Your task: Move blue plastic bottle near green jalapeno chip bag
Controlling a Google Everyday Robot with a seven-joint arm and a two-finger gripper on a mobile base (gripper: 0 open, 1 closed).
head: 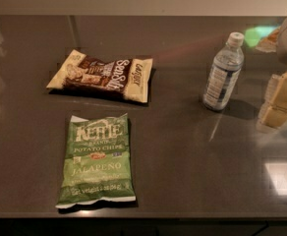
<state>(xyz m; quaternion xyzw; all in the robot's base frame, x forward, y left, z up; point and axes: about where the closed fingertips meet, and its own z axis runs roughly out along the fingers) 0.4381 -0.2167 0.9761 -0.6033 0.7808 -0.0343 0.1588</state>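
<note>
The blue plastic bottle has a white cap, and just below that cap my gripper needs to close on the upper part (pixel 228 60) of the bottle.
The blue plastic bottle (pixel 224 73) stands upright at the right of the dark counter, white cap on top. The green jalapeno chip bag (pixel 98 160) lies flat at the front left, far from the bottle. My gripper (pixel 279 105) comes in from the right edge, just right of the bottle and not touching it. Its two cream-coloured fingers (pixel 286 90) stand wide apart with nothing between them.
A brown-and-cream snack bag (pixel 103 75) lies at the back left, behind the green bag. The dark counter (pixel 183 146) has its front edge along the bottom of the view. A wall runs along the back. A bright reflection (pixel 283 177) shows at the front right.
</note>
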